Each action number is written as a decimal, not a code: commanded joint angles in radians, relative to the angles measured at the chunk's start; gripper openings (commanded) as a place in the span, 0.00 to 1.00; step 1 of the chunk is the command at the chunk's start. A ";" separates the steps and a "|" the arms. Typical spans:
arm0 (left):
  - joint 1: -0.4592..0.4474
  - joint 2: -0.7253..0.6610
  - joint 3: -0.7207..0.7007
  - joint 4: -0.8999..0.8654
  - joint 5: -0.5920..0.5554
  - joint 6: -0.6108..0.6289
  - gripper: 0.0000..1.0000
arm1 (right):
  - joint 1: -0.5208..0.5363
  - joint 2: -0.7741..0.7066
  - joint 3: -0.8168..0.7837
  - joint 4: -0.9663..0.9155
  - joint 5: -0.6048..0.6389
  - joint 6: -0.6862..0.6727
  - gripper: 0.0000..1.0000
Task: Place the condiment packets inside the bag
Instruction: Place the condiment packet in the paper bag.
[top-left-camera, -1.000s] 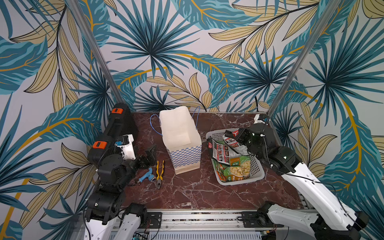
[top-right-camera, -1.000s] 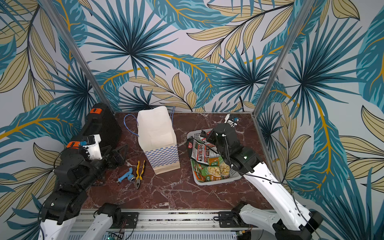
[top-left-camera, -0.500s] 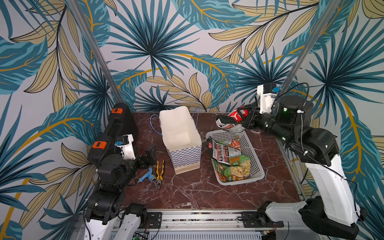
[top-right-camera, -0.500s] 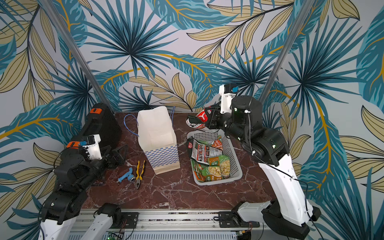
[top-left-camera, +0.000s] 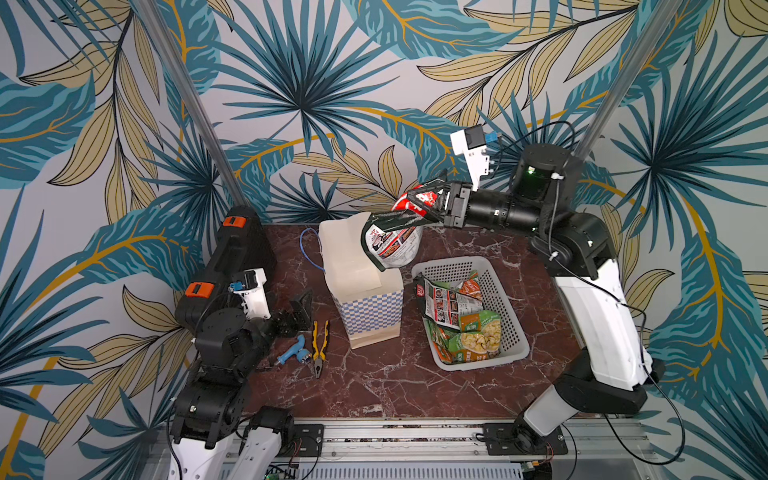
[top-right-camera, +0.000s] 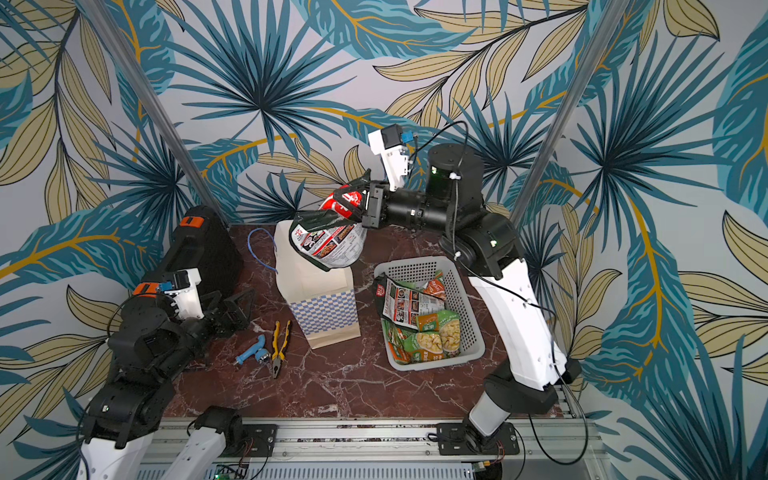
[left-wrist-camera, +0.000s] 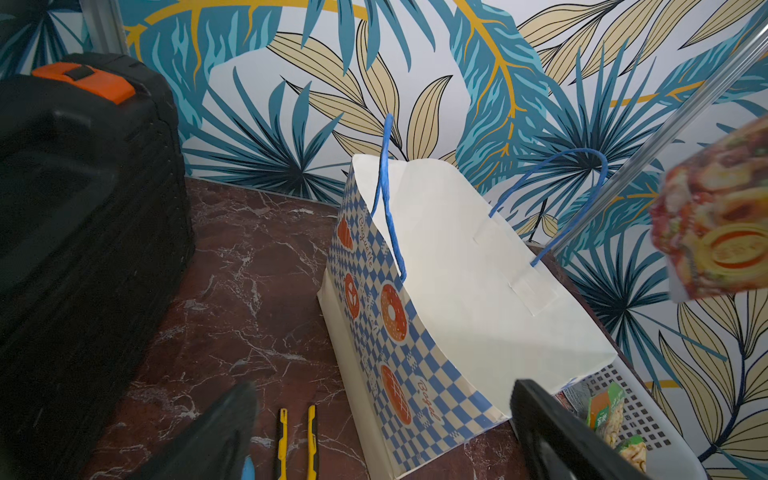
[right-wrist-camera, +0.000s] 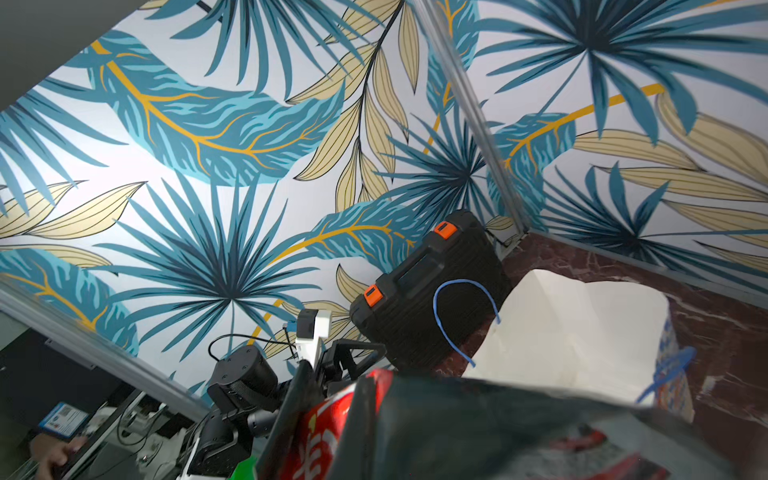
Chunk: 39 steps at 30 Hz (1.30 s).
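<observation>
Next, my right gripper releases the large dark condiment packet so that it rests inside the cream bag (top-left-camera: 350, 272) (right-wrist-camera: 566, 376), close to the checkered front side of the bag.
My right gripper (top-left-camera: 420, 204) (top-right-camera: 350, 204) is shut on a large dark condiment packet (top-left-camera: 390, 239) (top-right-camera: 328, 245) with a red logo. The packet hangs over the open mouth of the cream bag (top-left-camera: 353, 266) (top-right-camera: 309, 282), its lower end at the rim. In the right wrist view the packet (right-wrist-camera: 457, 432) fills the foreground, with the bag (right-wrist-camera: 582, 332) beyond. More condiment packets lie in the basket, one large dark one (top-left-camera: 449, 301) and several green ones (top-left-camera: 473, 340). My left gripper (top-left-camera: 297, 311) (left-wrist-camera: 382, 436) rests open to the left of the bag (left-wrist-camera: 457, 270), holding nothing.
The white perforated basket (top-left-camera: 505, 307) (top-right-camera: 467, 311) stands right of the bag. Yellow pliers (top-left-camera: 319, 345) and a blue tool (top-left-camera: 293, 349) lie by my left gripper. A black case (top-left-camera: 237, 249) with orange latches stands at the back left.
My right arm lifted the dark packet out of the basket, rose and swung left, and now holds it over the bag's mouth. The left arm has not moved.
</observation>
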 joint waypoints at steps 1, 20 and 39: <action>0.010 0.004 -0.025 0.000 -0.011 0.015 1.00 | 0.012 0.037 0.059 0.164 -0.158 0.036 0.00; 0.016 0.007 -0.025 0.001 -0.011 0.014 1.00 | 0.033 0.316 0.185 0.163 -0.233 -0.010 0.00; 0.023 0.001 -0.024 0.000 -0.005 0.014 1.00 | 0.034 0.380 0.057 -0.074 -0.155 -0.150 0.00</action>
